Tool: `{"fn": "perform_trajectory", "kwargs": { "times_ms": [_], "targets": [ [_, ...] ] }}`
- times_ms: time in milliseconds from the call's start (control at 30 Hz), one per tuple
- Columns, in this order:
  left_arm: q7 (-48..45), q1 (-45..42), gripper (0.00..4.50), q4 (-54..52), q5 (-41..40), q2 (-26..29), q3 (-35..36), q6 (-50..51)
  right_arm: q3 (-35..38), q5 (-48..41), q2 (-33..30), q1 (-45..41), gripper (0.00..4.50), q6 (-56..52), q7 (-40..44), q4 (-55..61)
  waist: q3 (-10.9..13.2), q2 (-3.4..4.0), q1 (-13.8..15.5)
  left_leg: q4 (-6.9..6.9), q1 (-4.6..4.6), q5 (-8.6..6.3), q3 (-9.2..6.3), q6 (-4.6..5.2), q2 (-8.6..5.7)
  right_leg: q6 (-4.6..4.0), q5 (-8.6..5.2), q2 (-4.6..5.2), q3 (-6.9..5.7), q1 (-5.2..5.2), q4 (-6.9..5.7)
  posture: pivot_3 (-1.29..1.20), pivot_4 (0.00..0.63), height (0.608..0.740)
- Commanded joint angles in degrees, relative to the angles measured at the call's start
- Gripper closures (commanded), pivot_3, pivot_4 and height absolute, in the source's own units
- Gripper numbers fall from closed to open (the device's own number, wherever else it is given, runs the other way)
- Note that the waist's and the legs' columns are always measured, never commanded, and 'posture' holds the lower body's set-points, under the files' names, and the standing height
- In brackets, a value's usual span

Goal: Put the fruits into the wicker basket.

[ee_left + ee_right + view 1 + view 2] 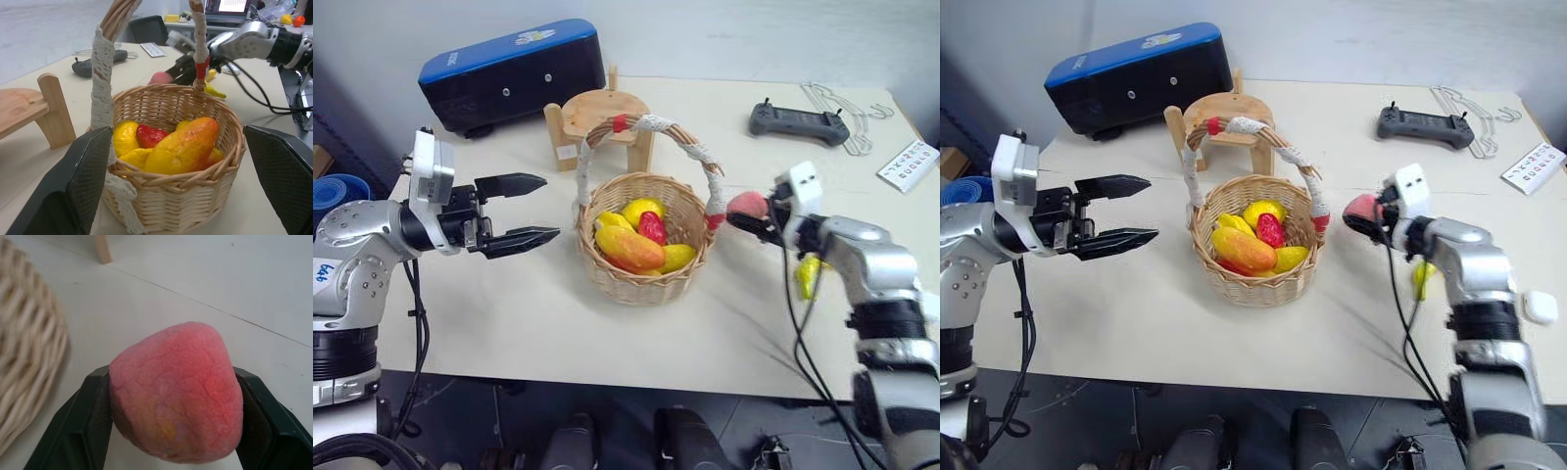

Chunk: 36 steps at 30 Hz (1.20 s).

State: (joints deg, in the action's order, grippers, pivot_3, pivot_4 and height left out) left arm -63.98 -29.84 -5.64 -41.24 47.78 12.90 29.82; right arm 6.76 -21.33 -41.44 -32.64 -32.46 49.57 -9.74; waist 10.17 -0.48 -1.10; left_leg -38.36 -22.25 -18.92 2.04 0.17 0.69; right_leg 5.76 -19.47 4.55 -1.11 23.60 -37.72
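Note:
My right gripper will release the pink peach atop the small red fruit point(651, 221) in the wicker basket.
The wicker basket point(641, 284) stands mid-table and holds an orange-red mango point(628, 248), yellow lemons point(643, 210) and a small red fruit point(652, 227). Its wrapped handle point(651, 125) arches above them. My right gripper point(744, 217) hovers just right of the basket's rim, shut on a pink peach point(176, 391). The peach sits between the black fingers point(93, 426). A yellow banana point(808, 274) lies on the table under my right forearm. My left gripper point(551, 207) is open and level, a short way left of the basket, with nothing in it.
Behind the basket stands a wooden stool point(597, 113), with a blue-and-black case point(509, 73) at the back left. A dark controller point(800, 122), wire hangers point(847, 103) and a printed card point(908, 164) lie at the back right. A white earbud case point(1539, 306) lies near the right edge.

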Motion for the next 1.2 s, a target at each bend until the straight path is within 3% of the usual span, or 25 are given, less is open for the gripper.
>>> {"fn": "perform_trajectory", "kwargs": {
  "times_ms": [33,167,267,367,533,733,900,1200],
  "targets": [
    [-1.1,1.1,0.00,-0.8,-0.1,0.6,1.7,-1.1,6.5,-8.3,-8.5,11.5,1.78,-0.6,13.2,17.0,0.0,0.00,0.3,0.01,-0.01,-0.01,0.01,0.02,0.01,0.00,0.00,-0.02,0.00,0.00,0.05,0.00,0.150,0.740],
    [-2.5,2.2,0.00,-0.1,0.3,0.7,1.8,-1.9,12.3,-18.5,-13.5,21.5,1.78,-8.6,16.3,31.5,0.0,-0.03,0.2,-0.08,0.06,0.00,0.11,0.00,0.05,0.00,0.00,-0.05,0.05,-0.10,0.13,0.00,0.150,0.740],
    [-3.3,2.3,0.00,0.4,0.3,0.3,1.8,-2.4,11.0,-24.5,-11.0,21.9,1.78,-11.8,11.8,41.1,0.0,-0.06,-0.6,-0.49,0.21,0.01,0.09,-0.01,0.12,-0.01,0.00,-0.05,0.06,-0.27,0.09,0.00,0.150,0.740],
    [-3.2,2.6,0.00,0.2,0.1,-0.2,1.8,-2.2,7.3,-27.0,-4.4,17.2,1.78,-13.7,2.0,44.6,0.1,-0.10,-0.7,-0.52,0.37,0.02,0.09,-0.03,0.15,-0.09,0.02,-0.05,0.11,-0.41,0.08,0.00,0.150,0.740],
    [-2.8,3.6,0.00,-0.9,-0.1,-0.7,1.7,-1.9,-1.3,-22.3,6.4,9.2,1.78,-13.5,-11.3,45.7,0.0,-0.12,-0.4,-0.52,0.32,0.03,0.05,-0.07,0.13,-0.10,0.02,0.00,0.14,-0.24,-0.06,0.00,0.150,0.740],
    [-1.0,5.1,0.00,-3.5,-1.2,-1.7,2.1,-0.6,-8.5,-14.3,14.5,3.5,1.78,-15.1,-24.3,43.5,0.0,-0.12,-0.5,-0.57,-0.03,-0.01,-0.04,-0.01,0.08,-0.08,0.03,0.04,0.10,-0.02,-0.14,0.00,0.150,0.740],
    [0.3,6.5,0.00,-5.6,-2.0,-2.5,2.5,0.4,-10.7,-12.0,18.1,2.1,0.12,-16.3,-28.3,43.6,0.0,-0.11,-0.5,-0.58,-0.06,0.00,-0.04,-0.02,0.08,-0.07,0.03,0.02,0.08,0.00,-0.14,0.00,0.150,0.740],
    [0.7,6.2,0.00,-5.6,-2.2,-2.9,1.8,0.3,-6.3,-16.0,13.6,6.5,0.05,-13.7,-20.1,45.3,0.0,-0.12,-0.4,-0.58,-0.06,-0.04,-0.03,0.04,0.07,-0.07,0.03,0.01,0.08,-0.05,-0.13,0.00,0.150,0.740]
  ]
}}
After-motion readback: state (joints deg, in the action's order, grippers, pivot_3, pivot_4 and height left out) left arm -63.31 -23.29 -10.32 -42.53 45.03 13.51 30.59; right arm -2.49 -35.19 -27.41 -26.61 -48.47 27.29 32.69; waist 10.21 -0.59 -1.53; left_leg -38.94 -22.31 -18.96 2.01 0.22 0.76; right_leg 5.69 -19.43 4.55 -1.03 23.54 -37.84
